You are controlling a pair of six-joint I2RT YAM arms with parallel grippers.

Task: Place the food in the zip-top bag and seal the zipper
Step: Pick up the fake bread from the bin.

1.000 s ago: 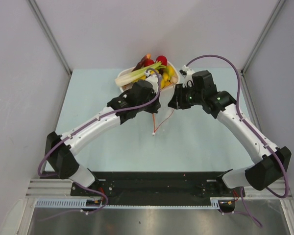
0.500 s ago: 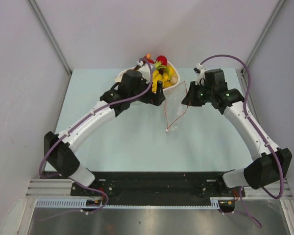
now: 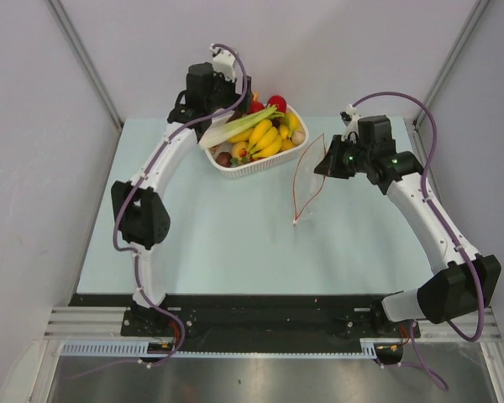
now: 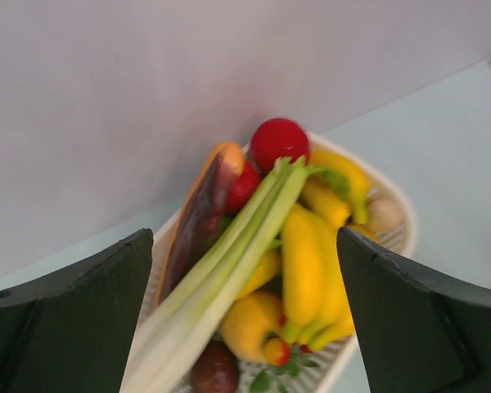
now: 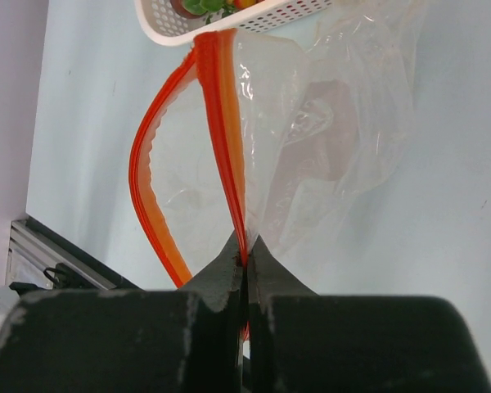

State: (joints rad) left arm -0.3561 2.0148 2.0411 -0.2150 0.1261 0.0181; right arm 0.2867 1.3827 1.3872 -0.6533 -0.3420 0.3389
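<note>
My left gripper should grip the long dark purple-brown fake bread at the middle [image 3: 237, 114] [image 4: 200, 214], toward its orange end, beside the green-white celery.
The food lies in a white slatted basket [image 3: 235, 166]: a yellow banana bunch [image 3: 265, 138] [image 4: 311, 270], a dark purple-brown fake bread and a red piece [image 4: 279, 143], with green-white celery [image 4: 221, 270] across them. My left gripper [image 3: 218, 107] [image 4: 245, 315] hangs open above the basket's back left, holding nothing. The clear zip-top bag [image 3: 307, 180] [image 5: 335, 131] hangs right of the basket, its mouth gaping. My right gripper [image 3: 324, 164] [image 5: 244, 264] is shut on one side of the orange-red zipper [image 5: 225, 123].
The basket's rim [image 5: 254, 23] sits just beyond the bag's far end. Grey walls stand close behind the basket and on both sides of the pale blue table [image 3: 202, 243]. The left arm stretches along the table's left part.
My left gripper has opened and swung from the bag at mid-table to the back, above the basket. My right gripper closed on the zipper strip and carried the bag to the right.
</note>
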